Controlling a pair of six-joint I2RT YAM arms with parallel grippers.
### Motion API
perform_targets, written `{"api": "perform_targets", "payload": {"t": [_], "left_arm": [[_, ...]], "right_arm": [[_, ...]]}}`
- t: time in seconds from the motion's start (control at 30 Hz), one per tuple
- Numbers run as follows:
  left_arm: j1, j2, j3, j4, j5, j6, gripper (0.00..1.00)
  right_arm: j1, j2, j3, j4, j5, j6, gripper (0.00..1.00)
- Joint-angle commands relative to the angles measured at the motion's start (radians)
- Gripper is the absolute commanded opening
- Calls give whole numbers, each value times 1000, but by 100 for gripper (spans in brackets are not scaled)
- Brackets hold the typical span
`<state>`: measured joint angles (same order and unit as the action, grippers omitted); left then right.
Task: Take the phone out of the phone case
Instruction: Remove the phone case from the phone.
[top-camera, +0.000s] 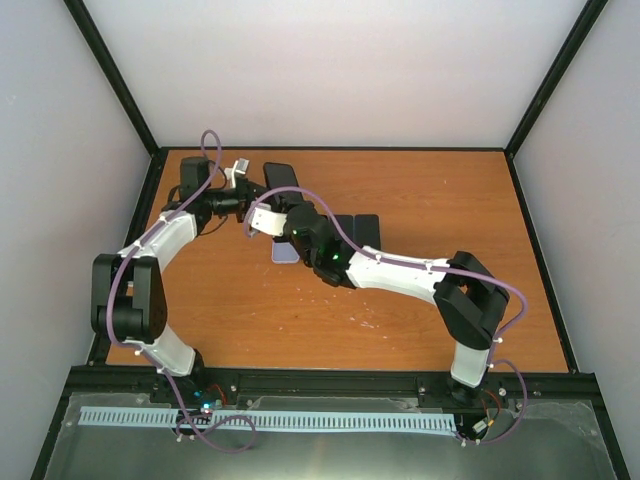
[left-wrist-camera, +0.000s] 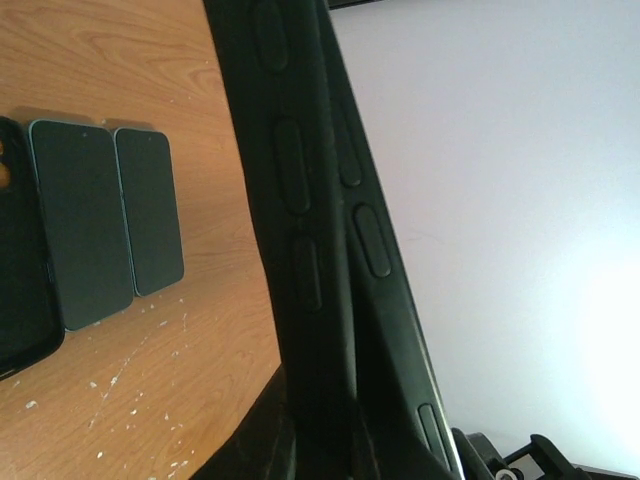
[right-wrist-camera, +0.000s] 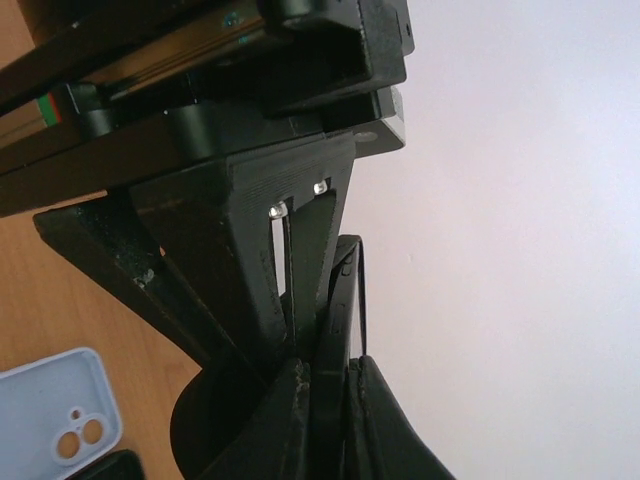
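Observation:
The black phone case will go from my left gripper onto the table (top-camera: 259, 239) next to the light blue case, away from the bare phones.
A black phone (top-camera: 281, 180) in its black phone case is held up tilted, broad face upward, above the far left of the table. My left gripper (top-camera: 260, 194) is shut on it from the left. In the left wrist view the case edge (left-wrist-camera: 290, 200) and the phone edge (left-wrist-camera: 385, 270) run down into my left gripper (left-wrist-camera: 335, 450), spreading apart slightly. My right gripper (top-camera: 285, 205) comes in from the right. In the right wrist view its jaws (right-wrist-camera: 335, 385) are shut on the phone's buttoned edge (right-wrist-camera: 335, 310). A thin case rim (right-wrist-camera: 361, 300) stands just off that edge.
A light blue case (top-camera: 285, 250) lies camera-hole up under my right wrist, also seen as the pale case (right-wrist-camera: 55, 430). Two bare dark phones (top-camera: 345, 228) (top-camera: 367, 230) lie side by side mid-table. Another black case (left-wrist-camera: 15, 260) lies beside them. Grey walls enclose the table.

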<state>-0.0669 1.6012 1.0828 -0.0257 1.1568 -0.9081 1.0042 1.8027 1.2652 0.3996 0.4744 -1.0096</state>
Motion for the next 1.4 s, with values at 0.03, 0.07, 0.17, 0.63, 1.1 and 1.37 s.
{"api": "perform_targets", "payload": {"t": [0.03, 0.07, 0.17, 0.63, 1.1, 1.37], "left_arm": [[29, 34, 40, -72, -19, 160, 1], [31, 37, 39, -75, -31, 164, 1], [34, 39, 33, -84, -65, 176, 1], [62, 43, 21, -143, -188, 252, 1], [79, 37, 0, -202, -230, 329, 1], [81, 20, -14, -210, -254, 357, 1]], "right_arm": [[-36, -80, 125, -121, 19, 166, 3], [-37, -80, 140, -146, 12, 183, 3], [-37, -85, 167, -184, 1, 210, 3], [-50, -118, 246, -298, -31, 276, 3], [-91, -152, 286, -331, -28, 287, 3], [-137, -170, 284, -333, -39, 299, 3]]}}
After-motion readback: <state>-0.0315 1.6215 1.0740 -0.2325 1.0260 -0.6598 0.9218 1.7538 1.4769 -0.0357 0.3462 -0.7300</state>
